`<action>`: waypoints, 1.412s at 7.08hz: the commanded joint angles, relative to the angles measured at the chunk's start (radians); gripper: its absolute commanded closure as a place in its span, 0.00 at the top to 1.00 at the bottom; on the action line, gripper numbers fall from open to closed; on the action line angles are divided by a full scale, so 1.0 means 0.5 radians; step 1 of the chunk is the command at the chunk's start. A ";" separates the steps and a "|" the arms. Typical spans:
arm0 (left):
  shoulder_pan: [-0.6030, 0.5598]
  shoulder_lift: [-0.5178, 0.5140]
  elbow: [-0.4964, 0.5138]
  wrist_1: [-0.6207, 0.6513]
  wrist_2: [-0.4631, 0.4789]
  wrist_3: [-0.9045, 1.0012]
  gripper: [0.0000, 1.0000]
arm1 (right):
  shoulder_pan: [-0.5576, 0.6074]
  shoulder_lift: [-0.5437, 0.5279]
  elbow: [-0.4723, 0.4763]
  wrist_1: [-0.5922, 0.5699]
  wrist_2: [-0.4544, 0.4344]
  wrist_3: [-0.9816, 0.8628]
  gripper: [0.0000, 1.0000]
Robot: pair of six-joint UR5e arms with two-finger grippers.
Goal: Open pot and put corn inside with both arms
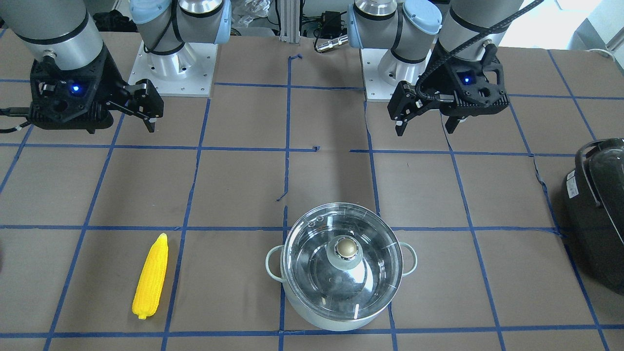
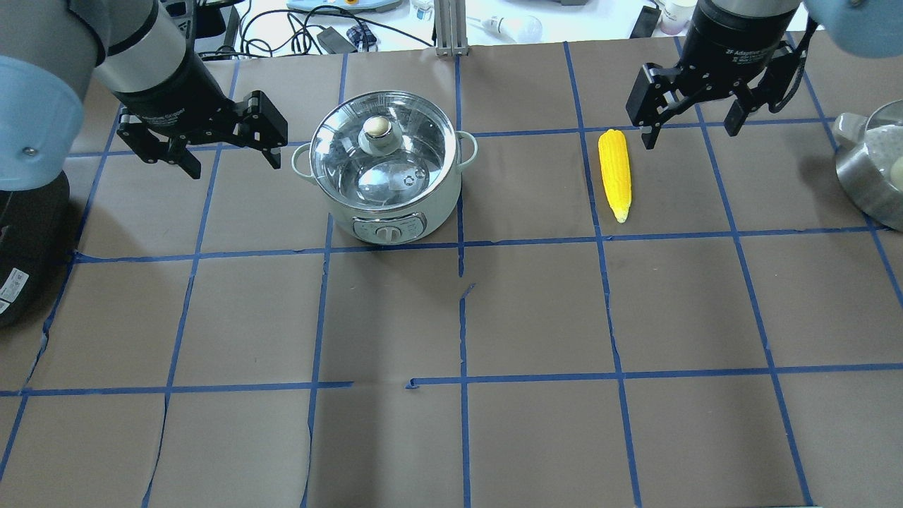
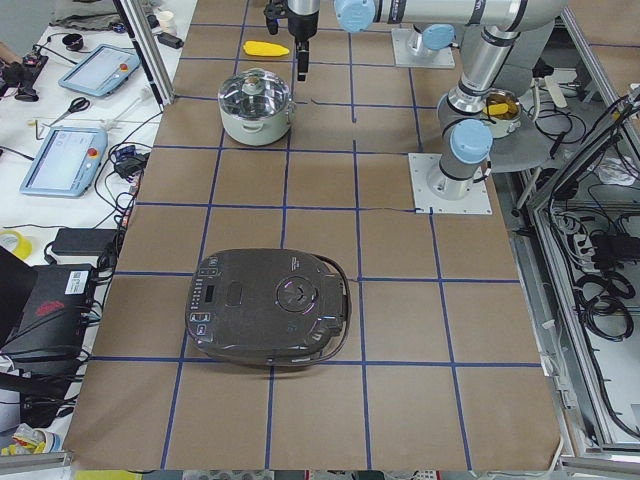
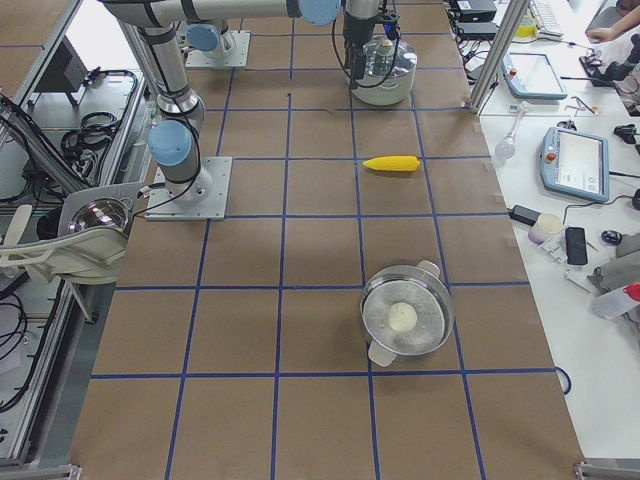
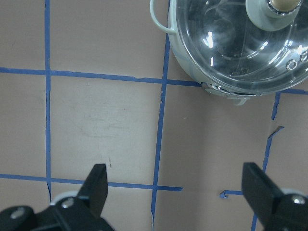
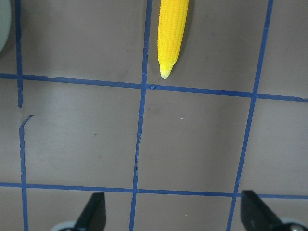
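Note:
My left gripper is to close on the brassy knob [image 1: 346, 248] [image 5: 285, 4] of the pot's glass lid, because the pot has to open for the corn.
The pot [image 2: 439, 203] stands closed on the table, its glass lid [image 2: 405, 173] with brassy knob [image 2: 376, 127] on top; it also shows in the front view [image 1: 317, 319]. The yellow corn [image 2: 614, 173] lies flat to the pot's right, apart from it, and shows in the front view [image 1: 150, 276]. My left gripper [image 2: 235, 168] is open and empty, hovering just left of the pot. In the left wrist view the pot [image 5: 192, 62] is at top right. My right gripper [image 2: 690, 137] is open and empty, hovering just right of the corn's thick end. The right wrist view shows the corn's tip [image 6: 171, 43].
A large black glossy appliance [image 2: 21, 268] sits at the table's left end, seen also in the front view [image 1: 602, 204]. A steel bowl-like pot [image 2: 871, 176] with something white inside stands at the right end. Blue tape lines grid the brown table.

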 commanded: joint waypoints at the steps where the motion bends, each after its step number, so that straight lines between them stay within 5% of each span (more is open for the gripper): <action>1: 0.000 0.000 -0.003 0.000 0.001 0.018 1.00 | 0.003 -0.004 0.000 -0.002 -0.004 0.004 1.00; 5: 0.000 -0.003 -0.003 -0.003 0.007 0.018 1.00 | 0.000 0.039 0.018 -0.036 -0.004 0.001 1.00; 7: -0.003 -0.025 0.006 0.000 0.034 0.006 1.00 | 0.003 0.213 0.134 -0.549 0.017 0.010 1.00; 10: -0.121 -0.416 0.312 0.043 0.028 -0.144 1.00 | 0.003 0.452 0.248 -0.961 0.021 0.022 1.00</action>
